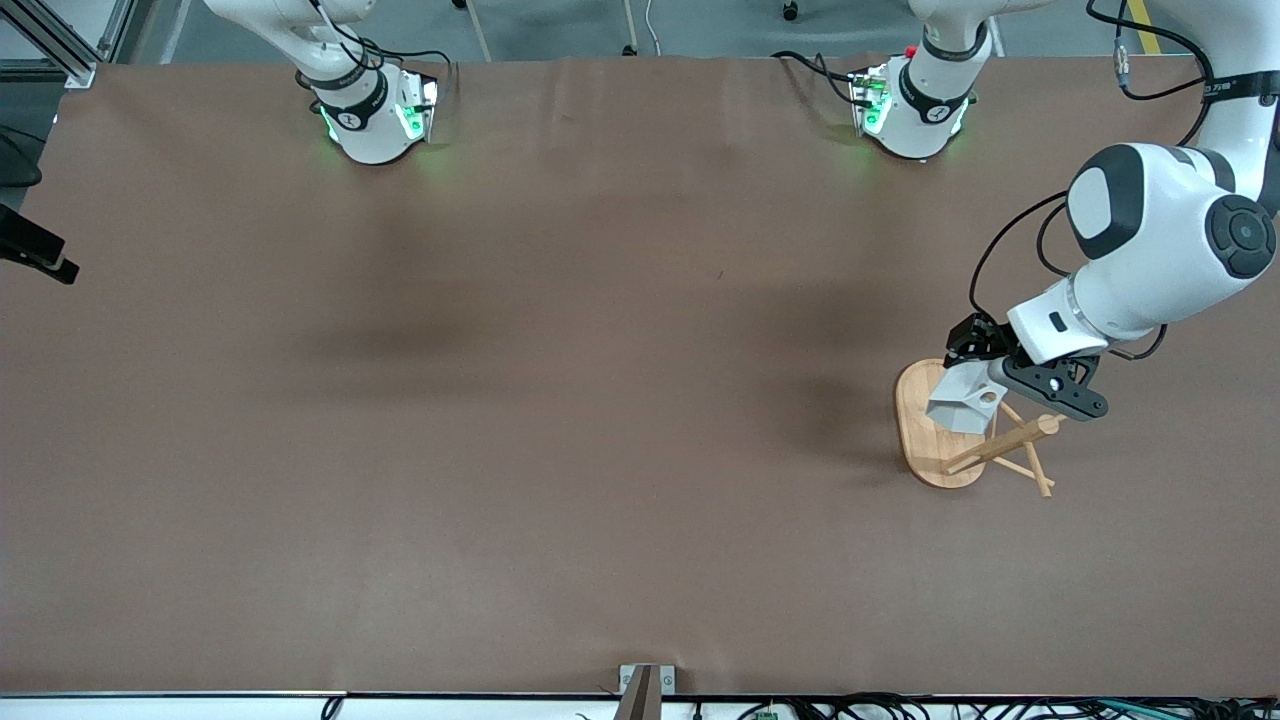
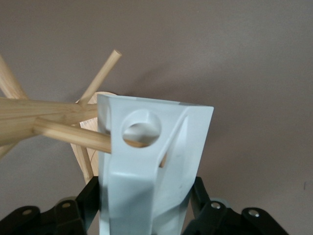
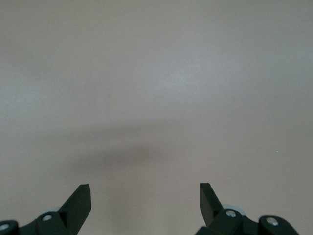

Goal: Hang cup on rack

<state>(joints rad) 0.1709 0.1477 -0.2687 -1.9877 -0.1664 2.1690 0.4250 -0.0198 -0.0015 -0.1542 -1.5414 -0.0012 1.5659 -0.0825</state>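
Observation:
My left gripper is to release the white faceted cup on the rack's thin peg (image 1: pixel 980 430) (image 2: pixel 117 142) next to the central post.
My left gripper (image 1: pixel 985 372) is shut on the white faceted cup (image 1: pixel 960 400) and holds it over the bamboo rack (image 1: pixel 925 440), which stands toward the left arm's end of the table. In the left wrist view the black fingers (image 2: pixel 90 198) clamp the cup (image 2: pixel 146 171) by its body. The cup's flat tab handle with its round hole (image 2: pixel 141 128) is up against the rack. One thin peg (image 2: pixel 73 134) runs behind the tab, and part of it shows through the hole, its tip past the tab's far side. My right gripper (image 3: pixel 145 196) is open and empty over bare table; the right arm waits.
The rack's central post (image 2: pixel 29 117) and other angled pegs (image 2: pixel 100 76) stick out close beside the cup. The brown table (image 1: pixel 560 400) stretches wide toward the right arm's end. The two arm bases (image 1: pixel 365 110) stand along the edge farthest from the front camera.

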